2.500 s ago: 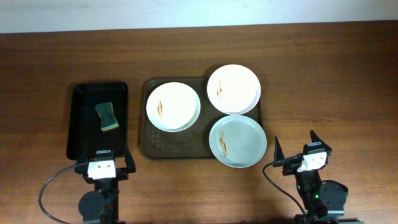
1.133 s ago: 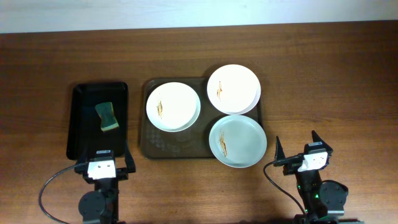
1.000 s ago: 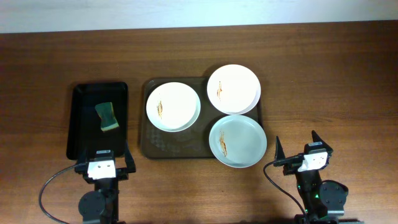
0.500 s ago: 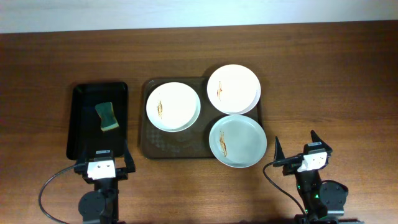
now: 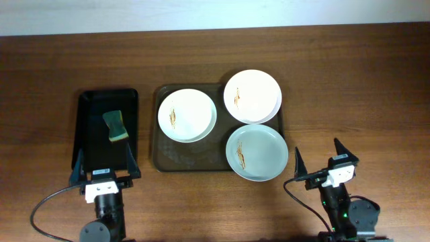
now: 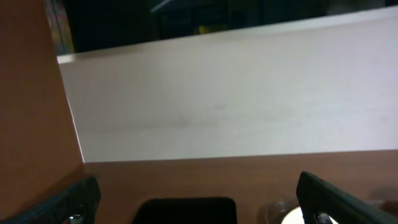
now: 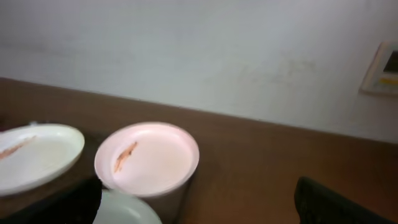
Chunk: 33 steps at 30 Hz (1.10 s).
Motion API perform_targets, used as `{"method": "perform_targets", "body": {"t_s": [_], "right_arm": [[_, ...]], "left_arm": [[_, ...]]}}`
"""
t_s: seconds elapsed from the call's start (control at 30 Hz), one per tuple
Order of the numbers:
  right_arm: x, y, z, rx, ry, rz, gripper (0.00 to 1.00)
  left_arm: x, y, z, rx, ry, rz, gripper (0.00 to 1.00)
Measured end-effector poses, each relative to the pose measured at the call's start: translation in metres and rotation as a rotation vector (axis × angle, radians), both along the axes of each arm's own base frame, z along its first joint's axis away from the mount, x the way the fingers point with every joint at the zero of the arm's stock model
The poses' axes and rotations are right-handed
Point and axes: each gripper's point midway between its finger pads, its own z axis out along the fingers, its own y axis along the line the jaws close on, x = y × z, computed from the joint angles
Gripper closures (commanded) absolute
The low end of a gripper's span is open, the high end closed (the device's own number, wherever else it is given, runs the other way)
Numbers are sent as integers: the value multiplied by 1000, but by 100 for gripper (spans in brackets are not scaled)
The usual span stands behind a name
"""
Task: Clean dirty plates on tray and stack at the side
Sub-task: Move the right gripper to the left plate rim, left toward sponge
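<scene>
The green sponge is in the black tray, and my left gripper should go there next and close on the sponge's middle (image 5: 115, 124).
Three plates lie on the brown tray (image 5: 168, 158). A white plate (image 5: 187, 115) with brown streaks is at its left. A second streaked white plate (image 5: 252, 96) sits at the back right, over the rim; it also shows in the right wrist view (image 7: 148, 157). A bluish-grey plate (image 5: 256, 152) with a streak sits at the front right. My left gripper (image 5: 102, 165) is open and empty at the front edge of the black tray. My right gripper (image 5: 320, 158) is open and empty, right of the bluish plate.
A narrow black tray (image 5: 91, 128) stands left of the brown tray and holds a green sponge (image 5: 116, 126). The black tray's far end shows in the left wrist view (image 6: 186, 211). A pale wall runs behind the table.
My left gripper has risen and stayed wide open. My right gripper has barely moved. Plates and sponge are unchanged.
</scene>
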Motion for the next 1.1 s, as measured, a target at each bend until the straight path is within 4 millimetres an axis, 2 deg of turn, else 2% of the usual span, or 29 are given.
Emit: {"method": "perform_targets", "body": {"t_s": [0.1,0.13,0.27,0.4,0.47,0.53,0.73,0.8,0.93,1.1], "right_arm": [[-6,-2,34,-3,-73,-13,2],[-8,-2,46,-3,-100,-16,2],[-15,-2,79,-6,-152,-19,1],[-10,-3,99,-4,-107,-23,2],[-5,-4,105,0,-48,-25,2],[5,-4,119,2,22,-25,2],[37,-5,143,13,274,-19,2],[44,-5,135,18,383,-15,2],[60,-4,122,31,598,-6,2],[72,8,107,79,881,66,2]], "left_arm": [[-4,0,25,3,-36,0,1],[-6,-1,45,5,-55,0,1],[0,0,88,5,-50,0,1],[18,-2,106,0,45,-18,1],[31,-2,109,-6,123,-27,1],[46,-2,110,-16,228,-38,1],[96,-12,100,-53,535,-121,1],[104,-15,92,-72,641,-142,1],[126,-24,88,-115,826,-209,1],[135,-39,60,-212,1137,-295,1]]}}
